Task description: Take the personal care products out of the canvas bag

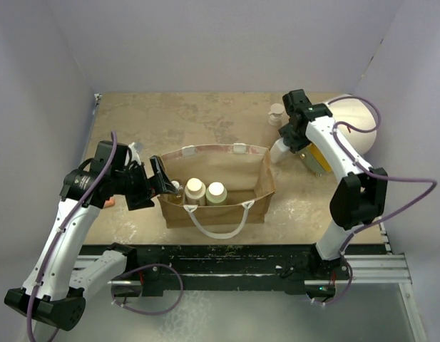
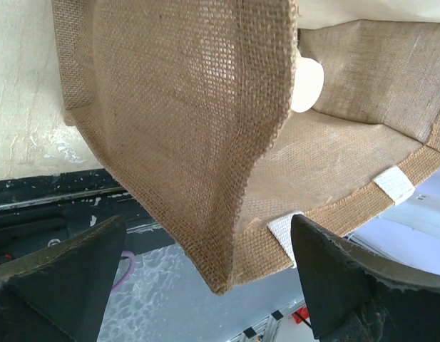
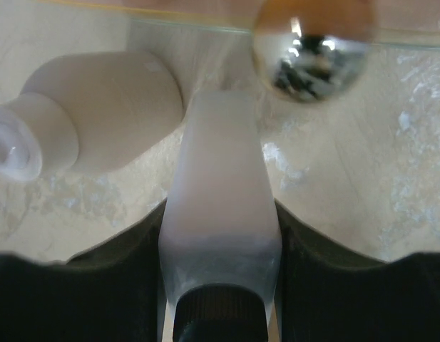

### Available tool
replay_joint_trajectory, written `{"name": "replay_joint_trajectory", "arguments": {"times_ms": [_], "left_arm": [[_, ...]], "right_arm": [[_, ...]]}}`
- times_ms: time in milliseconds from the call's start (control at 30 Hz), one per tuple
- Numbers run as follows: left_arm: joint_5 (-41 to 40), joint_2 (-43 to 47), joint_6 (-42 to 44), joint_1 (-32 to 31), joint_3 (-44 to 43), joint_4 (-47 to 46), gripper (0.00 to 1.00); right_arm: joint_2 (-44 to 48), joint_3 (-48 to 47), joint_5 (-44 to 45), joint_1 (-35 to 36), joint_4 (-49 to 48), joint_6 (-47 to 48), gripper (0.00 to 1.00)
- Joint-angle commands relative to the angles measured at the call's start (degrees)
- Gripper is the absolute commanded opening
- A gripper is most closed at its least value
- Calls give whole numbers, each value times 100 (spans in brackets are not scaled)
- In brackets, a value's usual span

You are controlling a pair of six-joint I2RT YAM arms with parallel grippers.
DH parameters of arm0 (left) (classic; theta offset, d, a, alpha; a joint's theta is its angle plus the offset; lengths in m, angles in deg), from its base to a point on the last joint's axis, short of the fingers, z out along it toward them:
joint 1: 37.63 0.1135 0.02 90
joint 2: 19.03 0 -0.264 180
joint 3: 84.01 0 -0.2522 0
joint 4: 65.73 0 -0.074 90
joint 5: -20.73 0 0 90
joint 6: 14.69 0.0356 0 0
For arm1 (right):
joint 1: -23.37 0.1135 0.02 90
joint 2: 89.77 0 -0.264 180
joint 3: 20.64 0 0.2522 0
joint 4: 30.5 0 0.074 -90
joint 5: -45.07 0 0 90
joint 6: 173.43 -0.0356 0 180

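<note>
I should set the white black-capped bottle on the table (image 1: 277,163) (image 3: 223,128) between the beige pump bottle and the canvas bag, using my right gripper.
The tan canvas bag (image 1: 216,187) stands mid-table with its white rope handle toward me. Two cream-capped bottles (image 1: 195,189) (image 1: 216,192) stand upright inside it. My left gripper (image 1: 160,182) is open at the bag's left end. In the left wrist view the bag's corner (image 2: 205,214) lies between the spread fingers (image 2: 63,278), untouched, and a cream cap (image 2: 307,84) shows inside. My right gripper (image 1: 291,139) is shut on the white black-capped bottle (image 1: 279,151) (image 3: 220,214), just right of the bag. A beige pump bottle (image 1: 277,112) (image 3: 98,121) stands beyond it.
A large white, orange and yellow cylinder (image 1: 348,132) lies at the back right, close behind the right arm. A shiny rounded part (image 3: 310,43) shows ahead of the right gripper. A small orange object (image 1: 109,203) peeks from under the left arm. Grey walls close in three sides.
</note>
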Motion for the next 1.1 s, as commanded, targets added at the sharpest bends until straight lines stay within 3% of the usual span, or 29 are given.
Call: {"name": "replay_joint_trajectory", "arguments": {"times_ms": [0,300,567,1067], "left_arm": [[-132,-136,183,11,-287,-42,99],[-244,-184,166,11,-348,35,99],[-168,-80,-25,11,-215,-16,99],[-27,77,-157,14,-54,-272,99]], "right_arm": [[-85,-606,-86,11,-377,-482,0],[-529,-798,3,13,-423,-529,11],[-236,-854,349,151,-466,-183,7],[278,-377,438,530,-38,-924,8]]}}
